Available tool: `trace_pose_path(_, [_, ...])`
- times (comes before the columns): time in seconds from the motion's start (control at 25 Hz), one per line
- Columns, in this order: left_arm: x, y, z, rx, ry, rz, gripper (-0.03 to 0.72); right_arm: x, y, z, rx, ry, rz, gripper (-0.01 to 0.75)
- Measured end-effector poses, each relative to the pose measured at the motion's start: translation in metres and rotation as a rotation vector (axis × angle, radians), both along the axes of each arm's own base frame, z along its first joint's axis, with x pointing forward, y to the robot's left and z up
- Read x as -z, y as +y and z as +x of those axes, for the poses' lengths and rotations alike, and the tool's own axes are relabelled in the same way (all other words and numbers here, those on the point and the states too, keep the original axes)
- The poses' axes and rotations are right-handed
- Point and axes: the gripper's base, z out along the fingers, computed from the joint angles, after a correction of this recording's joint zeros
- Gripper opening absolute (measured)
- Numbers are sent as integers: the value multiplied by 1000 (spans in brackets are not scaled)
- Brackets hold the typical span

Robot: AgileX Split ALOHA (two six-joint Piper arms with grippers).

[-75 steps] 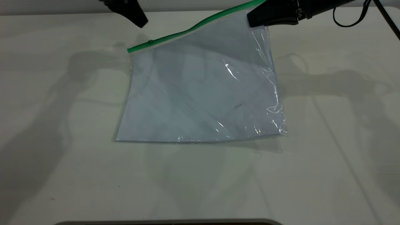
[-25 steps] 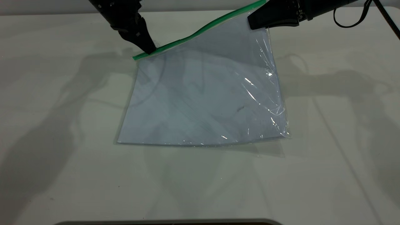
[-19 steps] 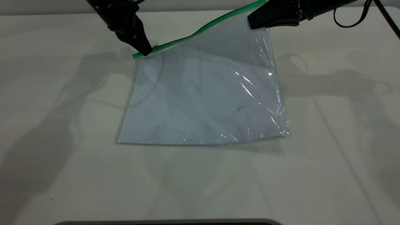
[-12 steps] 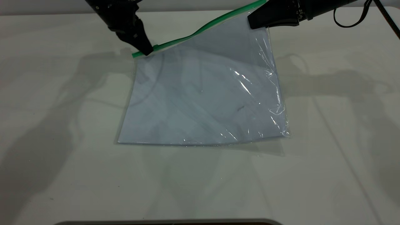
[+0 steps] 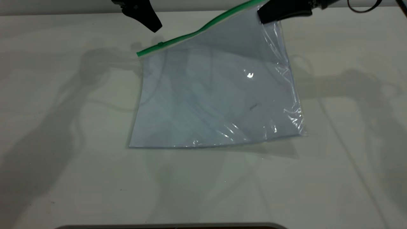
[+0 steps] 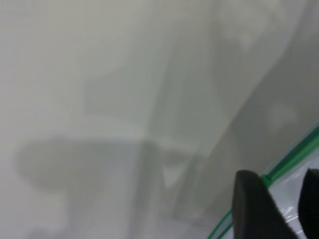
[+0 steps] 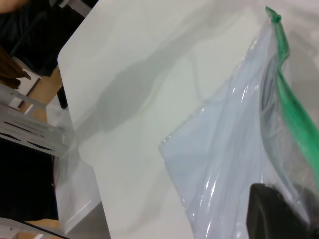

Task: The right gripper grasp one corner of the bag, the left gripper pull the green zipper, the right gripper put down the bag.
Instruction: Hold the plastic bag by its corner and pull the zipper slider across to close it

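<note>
Next, my left gripper grasps the slider tab [image 5: 160, 44] and pulls it all the way to the green zipper's end first, because the slider tab sits short of that end.
The bag [image 5: 216, 95] is a clear pouch with pale sheets inside; its near edge rests on the table [image 5: 63, 143] and its far right corner is raised. The right gripper [image 5: 263, 16] is shut on that corner; in the right wrist view one black finger [image 7: 274, 214] presses the plastic [image 7: 224, 149] beside the green strip [image 7: 291, 109]. The green zipper [image 5: 203, 30] runs along the far edge, with its slider tab [image 5: 161, 44] near the left end. The left gripper [image 5: 155, 28] hangs open above and left of the slider, apart from it. In its wrist view [image 6: 280, 175] the strip [image 6: 291, 158] shows between the fingers.
A dark rounded edge [image 5: 171, 226] runs along the table's front. Arm shadows lie on the white table to the left and right of the bag.
The left gripper is now clear of the zipper's left end. The bag and the right gripper have shifted slightly right. The slider stays near the left end.
</note>
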Motion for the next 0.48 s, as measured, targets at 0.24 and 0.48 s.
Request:
trace_pose_path(0.24, [4,-2,-3,13,32,-21,403,-10,5,-1,-16,-19,-3,33])
trace_pose_path(0.48, [23,-3,-7,27,87,-19,403,-10,8,-2,-25,-18,-5,33])
